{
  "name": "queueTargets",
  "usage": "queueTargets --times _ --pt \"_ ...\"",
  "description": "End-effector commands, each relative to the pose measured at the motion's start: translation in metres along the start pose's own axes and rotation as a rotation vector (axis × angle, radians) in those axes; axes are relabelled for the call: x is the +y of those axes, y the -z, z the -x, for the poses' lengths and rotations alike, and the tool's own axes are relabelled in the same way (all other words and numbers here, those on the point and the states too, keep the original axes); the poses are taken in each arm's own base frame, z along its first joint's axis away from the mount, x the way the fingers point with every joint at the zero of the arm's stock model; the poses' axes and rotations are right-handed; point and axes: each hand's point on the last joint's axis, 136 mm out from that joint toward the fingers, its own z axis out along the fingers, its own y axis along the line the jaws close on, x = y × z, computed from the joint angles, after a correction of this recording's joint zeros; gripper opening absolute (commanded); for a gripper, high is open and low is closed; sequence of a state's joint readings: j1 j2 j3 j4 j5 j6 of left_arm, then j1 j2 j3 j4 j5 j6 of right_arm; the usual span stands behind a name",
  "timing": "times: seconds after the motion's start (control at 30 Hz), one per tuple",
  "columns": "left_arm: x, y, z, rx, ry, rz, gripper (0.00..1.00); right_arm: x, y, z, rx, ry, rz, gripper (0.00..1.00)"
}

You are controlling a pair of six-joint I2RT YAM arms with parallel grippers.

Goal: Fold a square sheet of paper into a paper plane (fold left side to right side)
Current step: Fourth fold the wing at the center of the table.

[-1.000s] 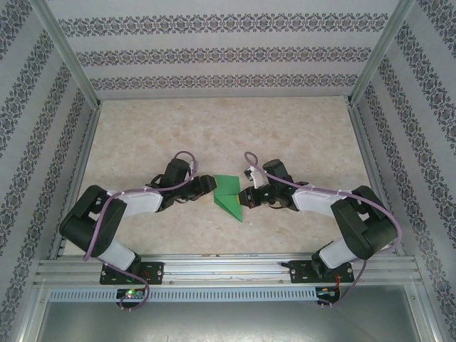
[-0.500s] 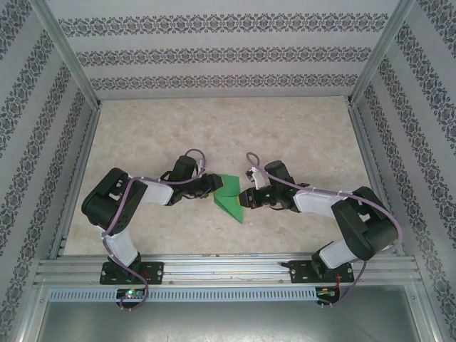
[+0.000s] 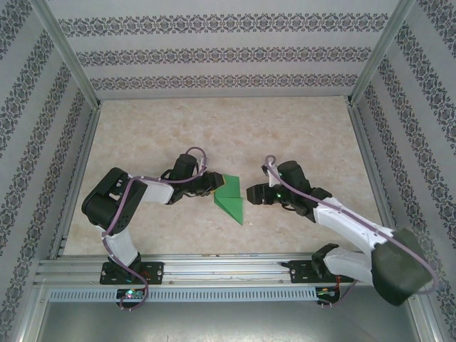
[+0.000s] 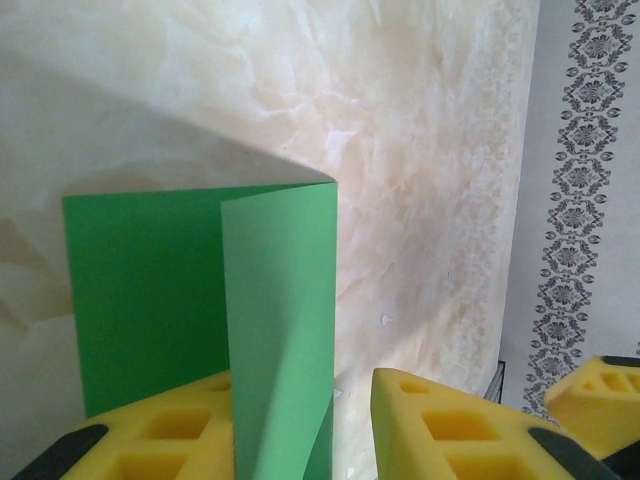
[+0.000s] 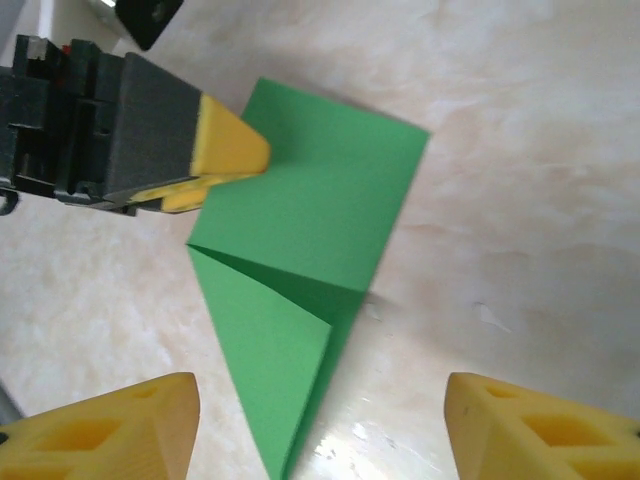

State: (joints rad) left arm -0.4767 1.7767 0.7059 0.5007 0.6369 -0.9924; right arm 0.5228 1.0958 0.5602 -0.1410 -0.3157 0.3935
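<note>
The paper's pointed tip lies free while my left gripper is at the paper's far corner, so my right gripper should first pinch the flap (image 3: 232,210) near the paper's tip.
The bright green sheet of paper (image 3: 231,200) lies on the table, folded into a narrow pointed wedge with its tip toward the near edge. My left gripper (image 3: 214,184) is at its upper left corner. In the left wrist view a raised flap of the paper (image 4: 280,330) stands between the yellow fingers (image 4: 450,430), against the left one, with a gap to the right one. My left gripper (image 4: 300,400) is open. My right gripper (image 3: 253,192) sits just right of the paper, open. In the right wrist view the paper (image 5: 300,240) has its tip between the wide-spread jaws of my right gripper (image 5: 320,440).
The marbled tabletop (image 3: 228,135) is walled by patterned panels with metal rails along its sides. An aluminium rail (image 3: 228,271) at the near edge carries both arm bases. The right arm's elbow (image 3: 399,274) hangs out at the lower right.
My right gripper opened, let go of the paper and drew back to the right, its elbow swinging down. My left gripper moved in to the paper's left corner and narrowed.
</note>
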Motion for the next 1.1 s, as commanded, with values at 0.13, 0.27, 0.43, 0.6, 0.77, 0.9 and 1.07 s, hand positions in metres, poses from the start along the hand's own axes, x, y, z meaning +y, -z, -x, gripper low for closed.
queueTargets --times 0.13,0.27,0.43,0.6,0.77,0.9,1.07 --pt "-0.022 0.001 0.006 -0.002 -0.039 -0.06 0.34 0.0 0.026 -0.019 0.017 0.112 -0.224 0.69" --pt "-0.023 0.003 0.006 -0.007 -0.041 -0.056 0.34 0.015 0.013 -0.034 0.058 0.162 -0.25 0.69" --pt "-0.028 0.005 0.008 -0.011 -0.046 -0.063 0.34 0.035 -0.016 -0.048 0.13 0.288 -0.308 0.69" --pt "-0.032 0.006 0.009 -0.01 -0.048 -0.066 0.34 0.056 -0.045 -0.053 0.162 0.394 -0.339 0.63" --pt "-0.033 0.007 0.009 -0.01 -0.049 -0.063 0.34 0.063 -0.068 -0.061 0.2 0.459 -0.378 0.6" --pt "-0.034 0.008 0.009 -0.011 -0.049 -0.064 0.34 0.058 -0.077 -0.061 0.203 0.483 -0.43 0.6" --pt "-0.034 0.008 0.009 -0.011 -0.048 -0.061 0.34 0.05 -0.085 -0.062 0.214 0.509 -0.478 0.59"
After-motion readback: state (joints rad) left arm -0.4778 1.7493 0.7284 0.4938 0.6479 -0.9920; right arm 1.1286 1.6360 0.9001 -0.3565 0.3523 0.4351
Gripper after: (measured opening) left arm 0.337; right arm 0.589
